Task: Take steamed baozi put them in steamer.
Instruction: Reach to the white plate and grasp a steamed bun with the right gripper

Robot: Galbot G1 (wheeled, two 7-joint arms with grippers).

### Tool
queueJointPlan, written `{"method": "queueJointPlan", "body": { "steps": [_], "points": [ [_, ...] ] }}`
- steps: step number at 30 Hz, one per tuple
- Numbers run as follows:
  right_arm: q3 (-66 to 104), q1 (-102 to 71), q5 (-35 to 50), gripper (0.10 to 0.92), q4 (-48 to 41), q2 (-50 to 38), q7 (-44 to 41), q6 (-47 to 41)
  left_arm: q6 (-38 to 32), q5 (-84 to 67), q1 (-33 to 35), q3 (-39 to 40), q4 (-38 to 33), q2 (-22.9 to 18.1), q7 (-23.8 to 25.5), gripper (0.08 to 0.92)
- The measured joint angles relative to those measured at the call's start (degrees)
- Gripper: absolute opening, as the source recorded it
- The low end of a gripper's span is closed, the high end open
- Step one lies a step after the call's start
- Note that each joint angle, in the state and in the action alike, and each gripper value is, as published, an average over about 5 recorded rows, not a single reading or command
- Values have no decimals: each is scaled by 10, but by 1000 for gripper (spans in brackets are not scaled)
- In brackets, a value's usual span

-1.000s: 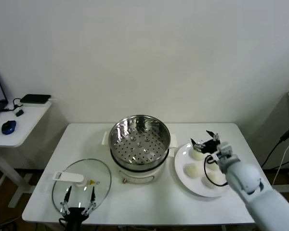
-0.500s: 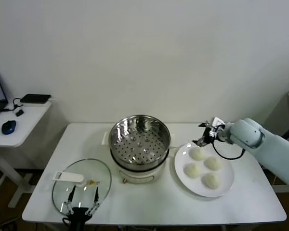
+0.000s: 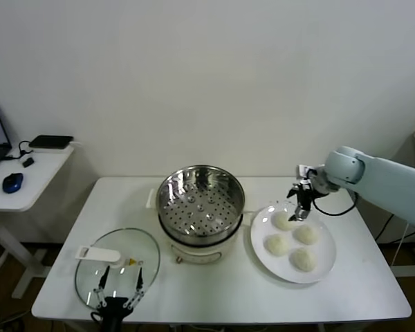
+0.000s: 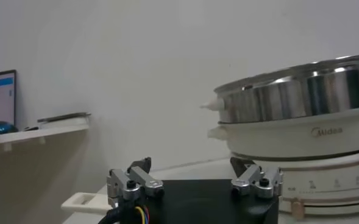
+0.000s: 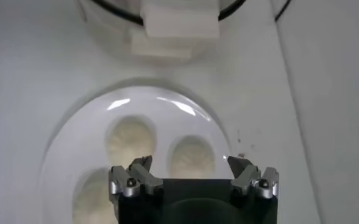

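I need to next close my right gripper on the sides of the rearmost baozi (image 3: 282,220) (image 5: 191,159), the one by the plate's back edge toward the steamer.
Four cream-white baozi lie on a white plate (image 3: 261,225) right of the steamer: one at the back left (image 3: 283,220), one at the back right (image 3: 306,234), one at the front left (image 3: 275,244) and one at the front (image 3: 303,259). The steel steamer (image 3: 200,199) stands empty on its white pot at the table's middle. My right gripper (image 3: 301,209) is open and empty, pointing down just above the back of the plate. In the right wrist view it (image 5: 190,162) hovers over one baozi (image 5: 192,156), beside another (image 5: 130,140). My left gripper (image 3: 117,289) is open and parked by the front edge.
A glass lid (image 3: 117,264) with a white handle lies front left, under my left gripper (image 4: 191,165). The left wrist view shows the steamer's side (image 4: 301,100). A side table (image 3: 24,176) with a mouse stands left. The wall is close behind.
My right arm has swung out from the front of the plate to the right side. Its gripper moved to the plate's back edge and lowered toward the buns. The left arm stayed still.
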Motion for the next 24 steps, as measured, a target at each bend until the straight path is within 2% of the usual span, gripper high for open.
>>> {"method": "queueJointPlan", "body": {
  "steps": [10,24],
  "points": [
    [-37,-7,-30,823,-93,60,-38,41,0,0,-2,-7,4,0,0,823],
    [10,-85,-93,823,-194,120,-53,89,-1,6,-2,-13,13,0,1,823]
  ]
}}
